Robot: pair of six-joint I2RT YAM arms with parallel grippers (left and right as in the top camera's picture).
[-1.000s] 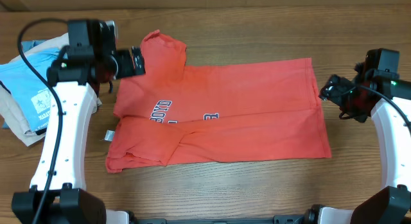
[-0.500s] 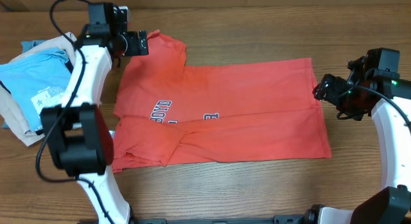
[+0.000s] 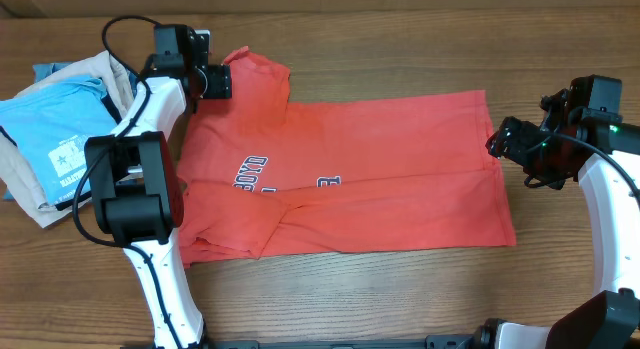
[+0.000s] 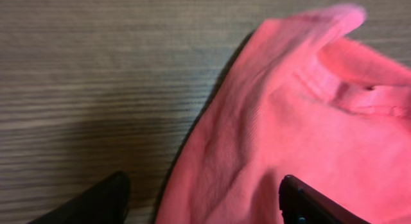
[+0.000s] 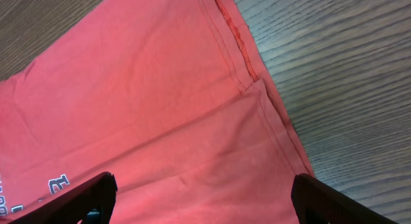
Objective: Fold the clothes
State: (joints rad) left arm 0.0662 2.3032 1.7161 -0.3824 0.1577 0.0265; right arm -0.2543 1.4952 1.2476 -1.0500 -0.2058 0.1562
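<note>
The robot's right gripper should next grab the hem's far corner (image 3: 484, 95) on the coral-red T-shirt, past the end of the fold.
The coral-red T-shirt (image 3: 340, 174) lies spread on the wooden table, its lower half folded up over the chest lettering (image 3: 250, 175). A sleeve (image 3: 255, 74) sticks out at the top left. My left gripper (image 3: 218, 82) is open at that sleeve's left edge; in the left wrist view its fingers (image 4: 202, 201) straddle the red cloth edge (image 4: 276, 121). My right gripper (image 3: 500, 144) is open just off the shirt's right hem; in the right wrist view its fingers (image 5: 205, 198) hover over the hem corner (image 5: 250, 83).
A pile of clothes with a light blue printed T-shirt (image 3: 55, 129) on beige garments (image 3: 30, 194) lies at the left edge of the table. Bare wood (image 3: 400, 49) runs behind the shirt.
My left arm has come down toward the table at the top-left sleeve and settled at its edge. My right gripper has shifted slightly left toward the hem.
</note>
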